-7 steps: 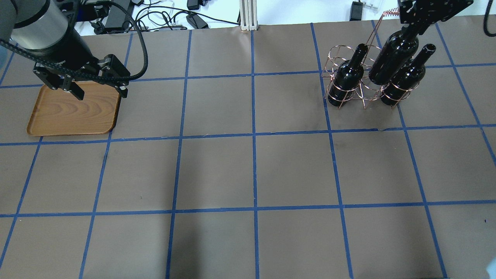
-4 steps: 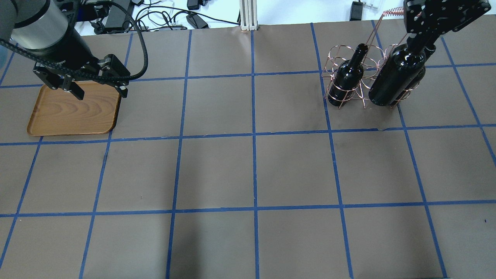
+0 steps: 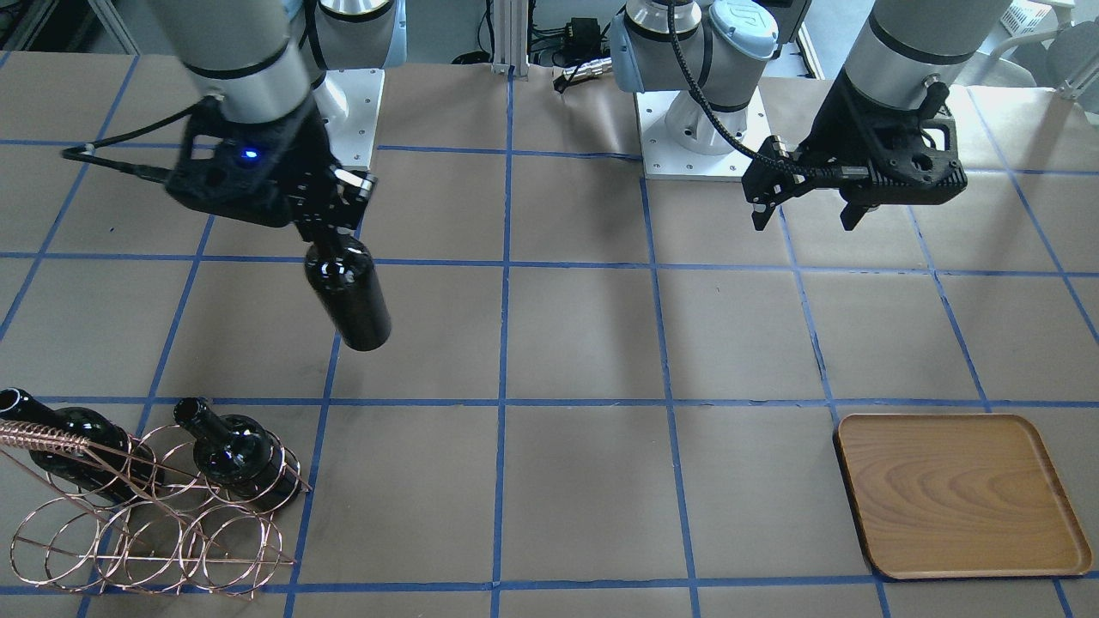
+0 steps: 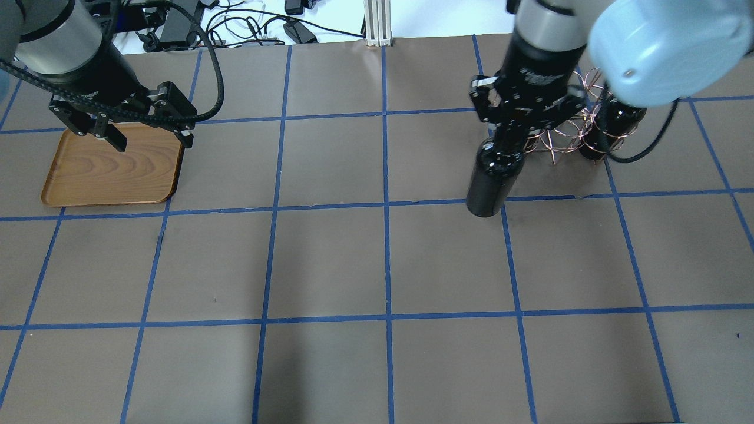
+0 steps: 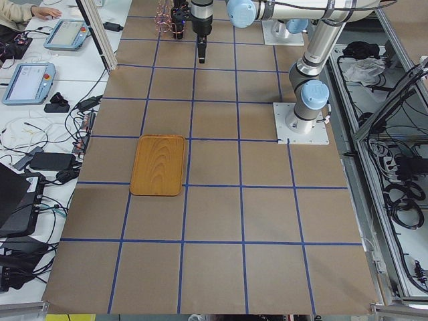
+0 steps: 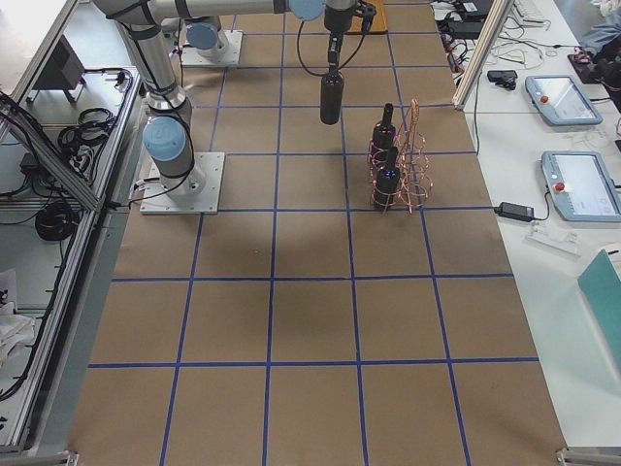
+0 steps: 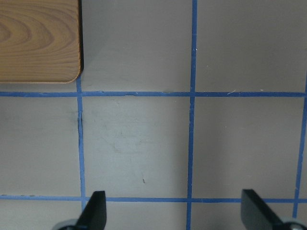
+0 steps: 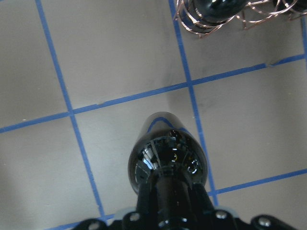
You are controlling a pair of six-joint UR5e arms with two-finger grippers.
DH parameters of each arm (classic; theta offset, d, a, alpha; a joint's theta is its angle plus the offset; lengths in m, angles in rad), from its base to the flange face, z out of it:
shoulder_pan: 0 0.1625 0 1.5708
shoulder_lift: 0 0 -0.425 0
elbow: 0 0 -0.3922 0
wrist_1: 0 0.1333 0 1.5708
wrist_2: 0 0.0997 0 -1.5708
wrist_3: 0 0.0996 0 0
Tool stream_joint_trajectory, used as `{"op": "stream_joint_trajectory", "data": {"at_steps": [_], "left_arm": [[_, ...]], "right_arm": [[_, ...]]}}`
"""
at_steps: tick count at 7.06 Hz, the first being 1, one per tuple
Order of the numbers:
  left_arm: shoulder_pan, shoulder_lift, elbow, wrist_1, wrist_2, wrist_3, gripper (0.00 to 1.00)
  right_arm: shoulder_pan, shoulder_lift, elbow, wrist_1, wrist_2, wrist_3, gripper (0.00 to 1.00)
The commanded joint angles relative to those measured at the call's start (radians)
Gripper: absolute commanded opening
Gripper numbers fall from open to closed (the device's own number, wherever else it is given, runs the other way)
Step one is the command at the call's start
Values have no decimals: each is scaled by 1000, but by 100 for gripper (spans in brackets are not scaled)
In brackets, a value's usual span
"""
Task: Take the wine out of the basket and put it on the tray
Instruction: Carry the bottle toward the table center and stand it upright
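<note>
My right gripper is to set the wine bottle down inside the blue-taped table square [image 3: 588,333] [image 8: 28,173] one row nearer my bases than the square midway between basket and tray.
My right gripper [image 4: 508,136] is shut on the neck of a near-black wine bottle [image 4: 492,178], which hangs upright in the air, clear of the copper wire basket [image 4: 566,134] and to its left. The bottle also shows in the front view [image 3: 348,296] and the right wrist view [image 8: 168,163]. Two more bottles [image 3: 240,455] [image 3: 77,438] stand in the basket [image 3: 154,532]. The wooden tray [image 4: 112,171] lies at the far left, with nothing on it. My left gripper [image 4: 154,143] is open and empty, hovering over bare table.
Cables and devices [image 4: 177,23] and an aluminium post [image 4: 377,23] lie past the table's far edge. The robot bases [image 3: 700,129] stand at the near side. Blue tape lines grid the brown table between basket and tray.
My right gripper has lifted the bottle out of the basket and carried it left and toward the robot. The left arm has not moved.
</note>
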Motion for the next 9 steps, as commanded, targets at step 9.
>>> {"op": "stream_joint_trajectory", "data": {"at_steps": [9], "left_arm": [[59, -2, 6, -3, -1, 74, 100]], "right_arm": [[454, 207, -6, -305, -10, 573, 0]]}}
